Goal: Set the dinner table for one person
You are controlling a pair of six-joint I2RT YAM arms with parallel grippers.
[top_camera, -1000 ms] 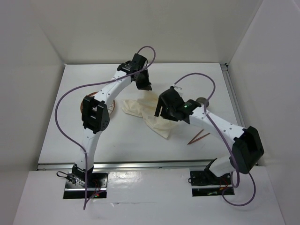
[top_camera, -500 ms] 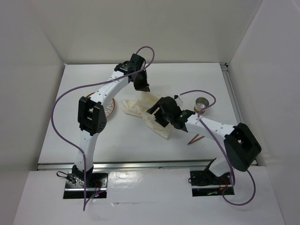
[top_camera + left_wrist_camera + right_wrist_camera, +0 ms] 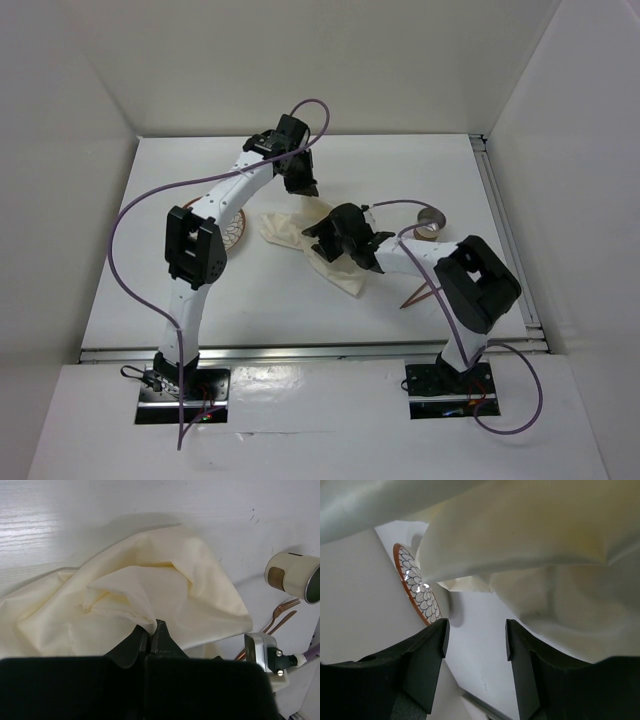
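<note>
My left gripper alone is holding the crumpled cream cloth, so my right gripper will take the cloth's edge (image 3: 476,583) before both grippers lift and spread it.
A crumpled cream cloth (image 3: 312,240) lies on the white dinner table (image 3: 400,170); it also shows in the left wrist view (image 3: 150,595) and the right wrist view (image 3: 545,540). My left gripper (image 3: 305,188) is shut on a fold of the cloth at its far edge, as the left wrist view (image 3: 151,627) shows. My right gripper (image 3: 318,243) is open and low over the cloth's near side; in the right wrist view (image 3: 476,635) bare table lies between its fingers. A patterned plate (image 3: 232,228) lies left of the cloth, partly under the left arm.
A small metal cup (image 3: 428,224) stands right of the cloth, also in the left wrist view (image 3: 294,575). Copper cutlery (image 3: 418,296) lies near the right arm, with fork tips in the left wrist view (image 3: 281,615). White walls enclose the table.
My right gripper has swung left and down toward the cloth's near side, its arm folding in. My left gripper stays shut on the cloth, barely moved.
</note>
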